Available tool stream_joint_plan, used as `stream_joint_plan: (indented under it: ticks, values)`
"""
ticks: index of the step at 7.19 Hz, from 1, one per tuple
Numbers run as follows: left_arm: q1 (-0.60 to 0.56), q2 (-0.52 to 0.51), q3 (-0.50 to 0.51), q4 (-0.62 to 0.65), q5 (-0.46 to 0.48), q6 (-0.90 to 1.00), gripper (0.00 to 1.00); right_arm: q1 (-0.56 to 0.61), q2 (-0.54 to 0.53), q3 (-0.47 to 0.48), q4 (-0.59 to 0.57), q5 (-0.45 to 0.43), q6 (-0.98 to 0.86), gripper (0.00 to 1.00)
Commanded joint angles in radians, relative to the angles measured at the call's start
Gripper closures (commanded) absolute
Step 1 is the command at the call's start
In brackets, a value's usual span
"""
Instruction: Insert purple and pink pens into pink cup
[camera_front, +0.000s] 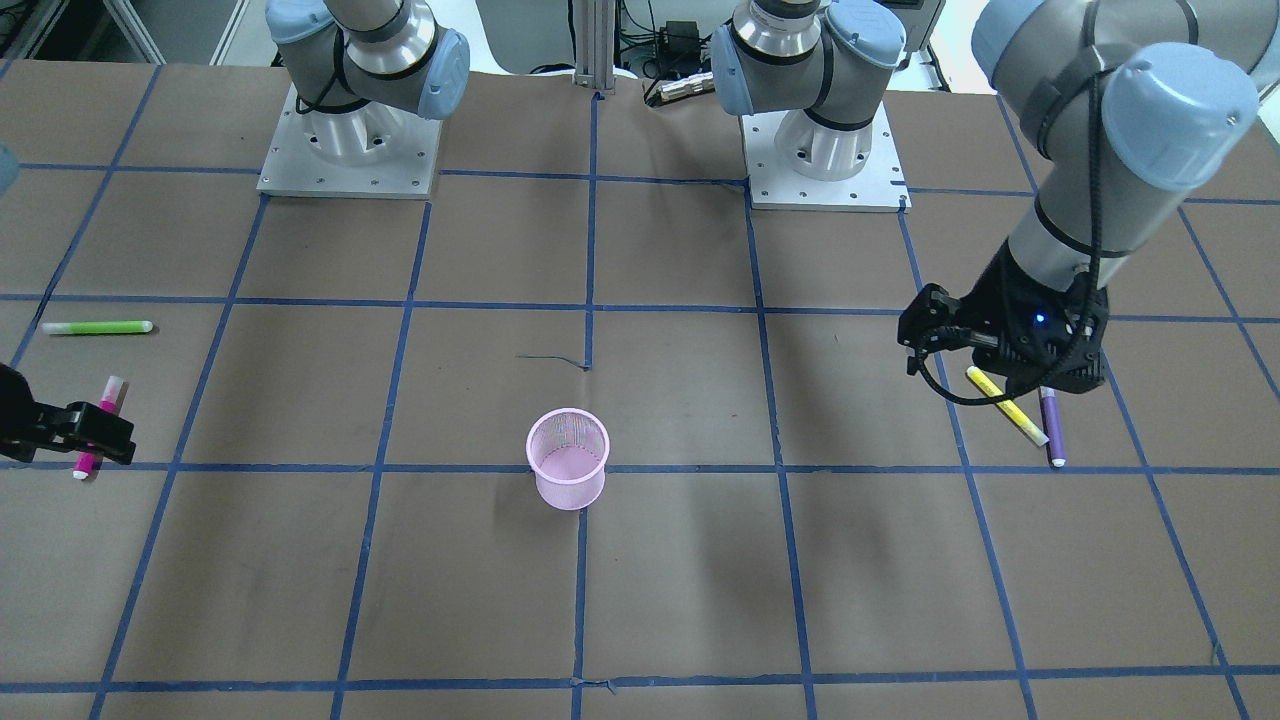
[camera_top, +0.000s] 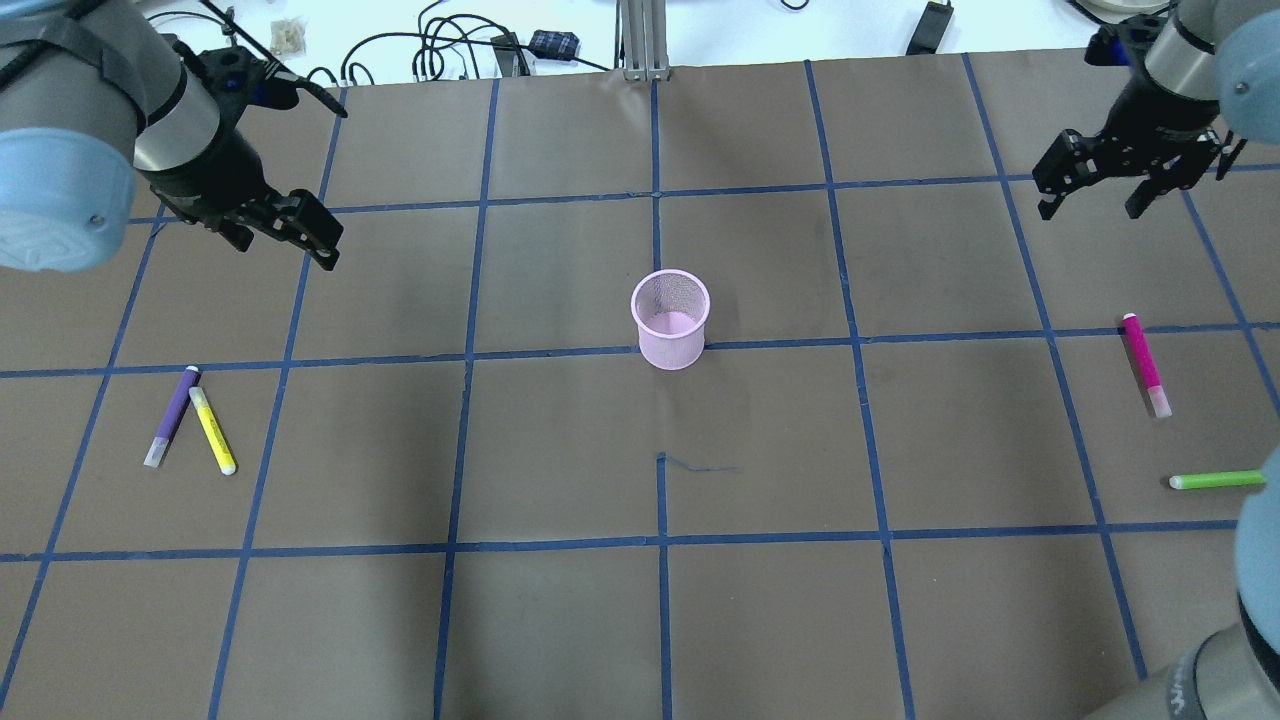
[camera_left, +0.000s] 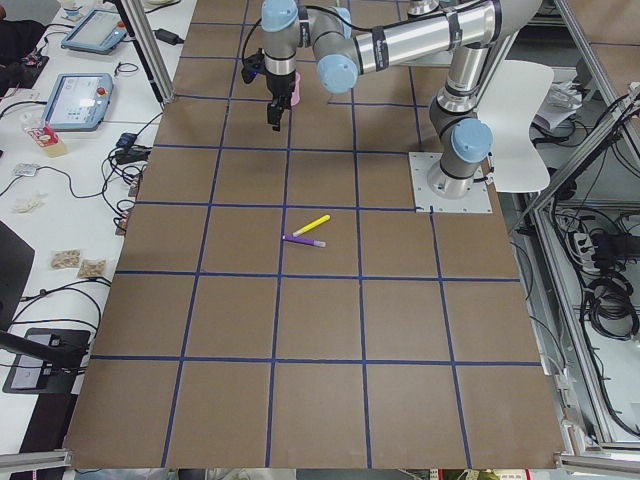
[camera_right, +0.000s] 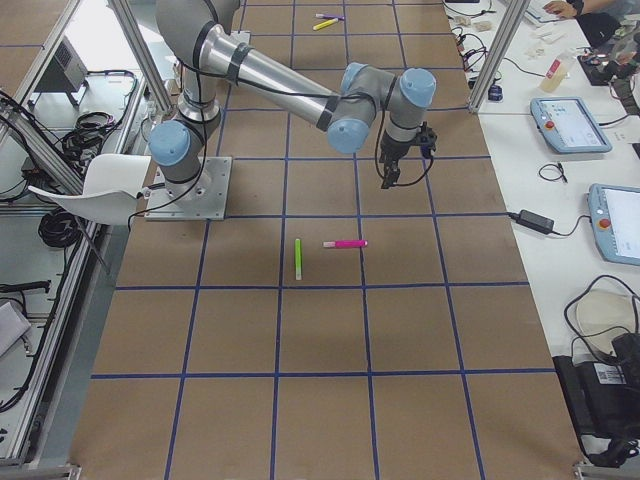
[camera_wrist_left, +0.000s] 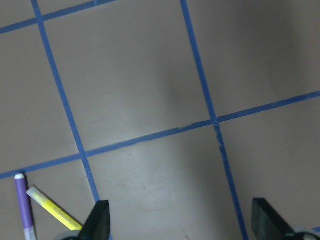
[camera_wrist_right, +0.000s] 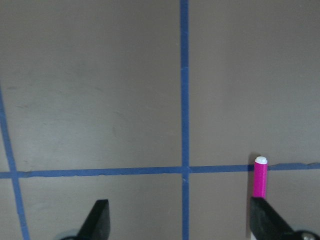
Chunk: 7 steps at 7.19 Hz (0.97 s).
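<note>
The robot's right gripper will close on the pink pen's body (camera_front: 88, 460) (camera_wrist_right: 259, 183) just behind its white tip, at the end farther from the green pen.
The pink mesh cup (camera_top: 670, 318) stands upright at the table's middle, also in the front view (camera_front: 568, 458). The purple pen (camera_top: 172, 415) lies beside a yellow pen (camera_top: 212, 430) on the robot's left. My left gripper (camera_top: 285, 245) is open and empty, held above the table beyond these pens; its wrist view shows the purple pen (camera_wrist_left: 23, 205) at the lower left. The pink pen (camera_top: 1145, 365) lies on the robot's right. My right gripper (camera_top: 1090, 205) is open and empty above the table beyond it; the pink pen's tip (camera_wrist_right: 260, 177) shows by one finger.
A green pen (camera_top: 1217, 480) lies near the pink pen, closer to the robot. The yellow pen (camera_front: 1005, 405) nearly touches the purple one (camera_front: 1050, 425) at one end. The arm bases (camera_front: 348, 150) stand at the robot's side of the table. Blue tape lines grid the brown table.
</note>
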Motion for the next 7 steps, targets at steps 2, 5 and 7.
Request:
stream_joint_plan:
  ticks: [2,5,7]
  values:
    - [0.172,-0.099,-0.078,0.164,-0.010,0.352,0.00,-0.102,0.102,0.002,-0.095,-0.004,-0.139,0.00]
    - [0.294,-0.142,-0.086,0.201,-0.012,0.533,0.00,-0.131,0.195,0.007,-0.216,-0.007,-0.195,0.00]
    - [0.385,-0.147,-0.111,0.218,-0.051,0.559,0.00,-0.136,0.190,0.089,-0.233,-0.019,-0.184,0.00]
